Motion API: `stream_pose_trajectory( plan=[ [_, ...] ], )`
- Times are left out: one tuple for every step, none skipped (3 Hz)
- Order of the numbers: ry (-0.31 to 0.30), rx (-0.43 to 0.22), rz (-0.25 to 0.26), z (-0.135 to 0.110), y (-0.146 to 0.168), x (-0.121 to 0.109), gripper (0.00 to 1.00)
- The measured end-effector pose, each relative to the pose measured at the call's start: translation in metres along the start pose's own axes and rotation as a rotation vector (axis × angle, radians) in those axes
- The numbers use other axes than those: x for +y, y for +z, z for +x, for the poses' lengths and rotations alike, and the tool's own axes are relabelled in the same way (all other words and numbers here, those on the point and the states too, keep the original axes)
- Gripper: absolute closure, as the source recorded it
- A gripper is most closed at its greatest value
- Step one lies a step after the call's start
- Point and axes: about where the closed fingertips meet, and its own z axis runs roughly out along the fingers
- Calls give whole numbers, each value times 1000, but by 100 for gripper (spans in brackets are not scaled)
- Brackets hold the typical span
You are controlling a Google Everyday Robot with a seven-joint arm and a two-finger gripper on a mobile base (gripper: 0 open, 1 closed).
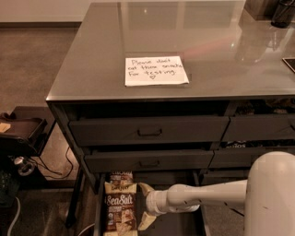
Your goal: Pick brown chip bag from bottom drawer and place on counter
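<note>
The long edge (133,203) of the front brown chip bag, beside its "SeaSalt" lettering, lies nearest the open fingers, so my gripper needs to close on it.
The brown chip bag (120,209) with white "SeaSalt" lettering and a cream top edge lies flat at the left side of the open bottom drawer (184,226). Another brown bag (120,177) lies just behind it, partly under the drawer above. My gripper (144,205) reaches in from the right on a white arm (207,196). Its two cream fingers (145,188) stand spread apart right beside the bag's right edge, holding nothing. The counter (216,50) is the glossy grey top above, with a white handwritten note (155,70).
Two closed drawers with small handles (150,132) sit above the open one. More drawers are in the right column (258,126). A dark object (282,13) stands at the counter's far right corner. A black stand with cables (20,138) is on the floor at left.
</note>
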Motion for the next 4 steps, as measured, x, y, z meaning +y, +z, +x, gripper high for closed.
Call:
stream_pose_trajectory(
  plan=[
    [23, -39, -26, 3, 24, -2, 0],
    [45, -115, -82, -1, 68, -5, 0],
    [50, -197, -110, -6, 113, -13, 0],
    [23, -253, -99, -12, 140, -24, 0]
  ],
)
